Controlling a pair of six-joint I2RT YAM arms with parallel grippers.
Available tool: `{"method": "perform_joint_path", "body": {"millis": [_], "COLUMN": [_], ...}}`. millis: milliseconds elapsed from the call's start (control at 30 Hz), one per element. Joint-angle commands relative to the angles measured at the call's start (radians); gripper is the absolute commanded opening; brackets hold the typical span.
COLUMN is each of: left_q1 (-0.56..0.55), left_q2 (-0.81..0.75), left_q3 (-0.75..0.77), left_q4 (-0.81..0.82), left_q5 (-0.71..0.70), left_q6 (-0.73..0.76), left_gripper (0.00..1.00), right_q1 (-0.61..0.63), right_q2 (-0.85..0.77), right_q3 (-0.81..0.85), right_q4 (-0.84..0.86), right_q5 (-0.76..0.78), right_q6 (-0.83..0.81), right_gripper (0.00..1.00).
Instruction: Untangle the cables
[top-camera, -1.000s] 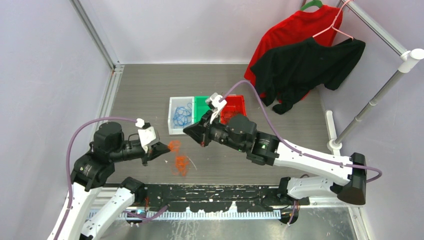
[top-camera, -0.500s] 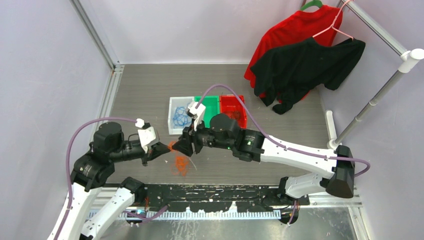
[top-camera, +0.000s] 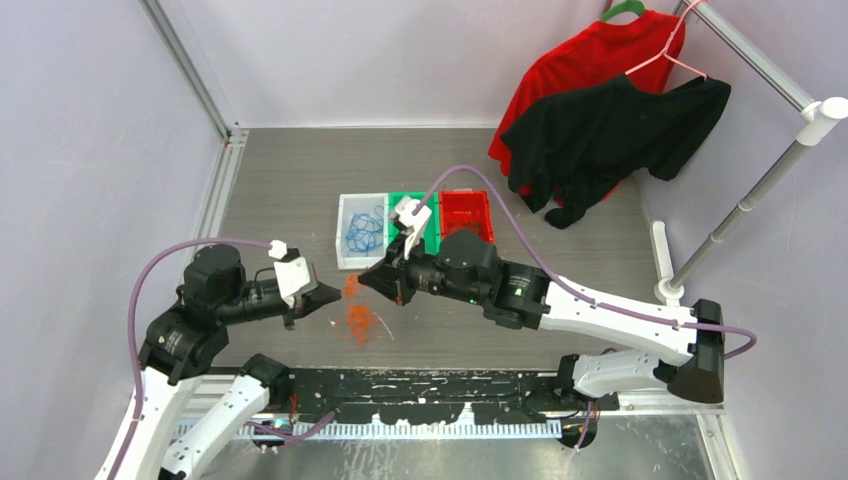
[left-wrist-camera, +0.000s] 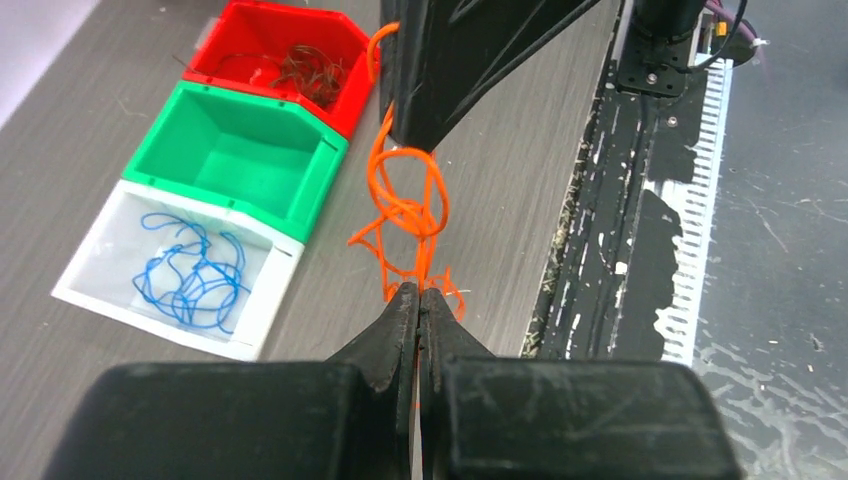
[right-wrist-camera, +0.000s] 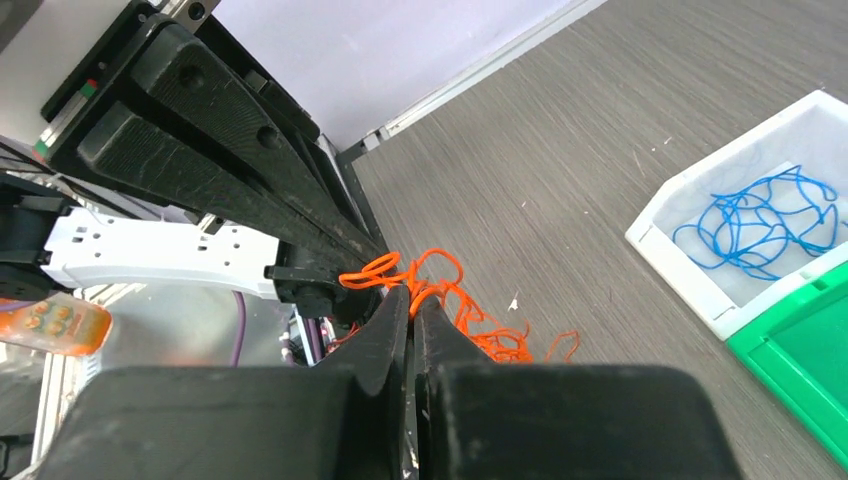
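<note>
Orange cable loops bunch up between the robot's grippers, so the left gripper should pull its cable loop away, and then the right gripper should open and take the cables lower down (right-wrist-camera: 502, 343).
A tangle of orange cables (top-camera: 357, 316) hangs just above the grey table between my two grippers. My left gripper (top-camera: 333, 296) is shut on the near end of it (left-wrist-camera: 405, 215). My right gripper (top-camera: 368, 279) is shut on another strand of the orange cables (right-wrist-camera: 440, 290), tips almost touching the left one. Blue cables (top-camera: 363, 230) lie in the white bin (top-camera: 342, 243); they also show in the left wrist view (left-wrist-camera: 190, 280) and the right wrist view (right-wrist-camera: 765, 220). Dark brown cables (left-wrist-camera: 305, 72) lie in the red bin (top-camera: 470, 210).
A green bin (top-camera: 431, 231) sits between the white and red bins, nothing showing in it (left-wrist-camera: 240, 155). Red and black shirts (top-camera: 600, 110) hang on a rack at the back right. A black base rail (top-camera: 450, 385) runs along the near edge.
My right gripper reached left to the orange tangle held by the left gripper, shut on it, then drew back slightly right. The tangle now stretches between the two.
</note>
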Motion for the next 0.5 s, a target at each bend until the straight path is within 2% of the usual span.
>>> {"method": "perform_joint_path", "body": {"millis": [0, 100, 133, 200, 333, 467], "left_q1": [0.005, 0.005, 0.005, 0.005, 0.005, 0.005], "left_q2": [-0.018, -0.041, -0.049, -0.064, -0.031, 0.037], "left_q3": [-0.009, -0.018, -0.02, -0.025, 0.004, 0.034], "left_q4": [-0.023, 0.008, 0.02, 0.069, 0.115, 0.163], "left_q5": [-0.049, -0.095, -0.11, -0.122, -0.028, 0.04], "left_q6": [0.051, 0.052, 0.041, 0.008, -0.081, -0.143], "left_gripper": [0.0, 0.01, 0.04, 0.2, 0.42, 0.49], "right_q1": [-0.005, -0.011, -0.011, -0.012, -0.012, -0.011], "right_q2": [-0.113, -0.162, -0.17, -0.187, -0.151, -0.09], "right_q3": [-0.014, -0.028, -0.031, -0.038, -0.024, -0.006], "right_q4": [0.056, 0.014, 0.001, -0.012, -0.013, 0.03], "right_q5": [0.11, 0.143, 0.15, 0.145, 0.106, 0.031], "right_q6": [-0.033, -0.052, -0.056, -0.054, -0.015, 0.033], "right_gripper": [0.01, 0.01, 0.01, 0.01, 0.01, 0.01]}}
